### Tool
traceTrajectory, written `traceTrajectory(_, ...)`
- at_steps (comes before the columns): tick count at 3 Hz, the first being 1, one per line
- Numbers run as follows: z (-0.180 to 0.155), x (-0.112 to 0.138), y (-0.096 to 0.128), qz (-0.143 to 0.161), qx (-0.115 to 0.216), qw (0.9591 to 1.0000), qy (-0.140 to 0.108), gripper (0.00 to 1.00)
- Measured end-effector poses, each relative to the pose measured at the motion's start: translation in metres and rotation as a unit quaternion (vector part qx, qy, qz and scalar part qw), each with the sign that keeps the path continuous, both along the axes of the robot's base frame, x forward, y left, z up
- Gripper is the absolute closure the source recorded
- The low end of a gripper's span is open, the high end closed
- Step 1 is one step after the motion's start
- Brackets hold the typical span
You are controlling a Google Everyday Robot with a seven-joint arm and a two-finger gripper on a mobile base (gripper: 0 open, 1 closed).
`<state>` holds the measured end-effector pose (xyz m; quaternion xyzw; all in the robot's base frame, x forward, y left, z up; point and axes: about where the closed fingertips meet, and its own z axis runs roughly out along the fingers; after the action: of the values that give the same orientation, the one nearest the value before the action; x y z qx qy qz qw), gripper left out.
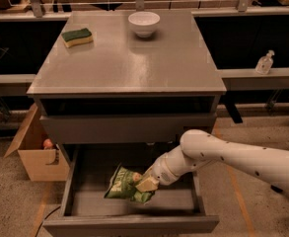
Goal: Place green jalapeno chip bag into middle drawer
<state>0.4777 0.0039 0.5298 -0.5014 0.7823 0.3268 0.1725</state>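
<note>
Next, the gripper releases the green jalapeno chip bag, now low inside that drawer, on the bottom of the middle drawer, toward the cardboard box side (112, 185).
The green jalapeno chip bag (123, 185) is crinkly light green and sits low inside the open middle drawer (85, 201), left of its centre. My gripper (145, 183) is at the bag's right edge, reaching into the drawer from the right on the white arm (233, 159). The bag hangs at the gripper, close above the drawer floor; I cannot tell if it rests on it.
On the grey cabinet top (129, 58) lie a green-and-yellow sponge (77, 37) and a white bowl (144, 23). The closed upper drawer front (124, 127) overhangs the open drawer. A cardboard box (35, 152) stands at the left; a clear bottle (265, 63) sits on the right shelf.
</note>
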Motion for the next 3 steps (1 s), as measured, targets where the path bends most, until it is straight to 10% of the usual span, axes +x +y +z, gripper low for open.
traceTrajectory(3, -0.035, 0.015, 0.040, 0.017, 0.043, 0.9989, 0.003, 1.00)
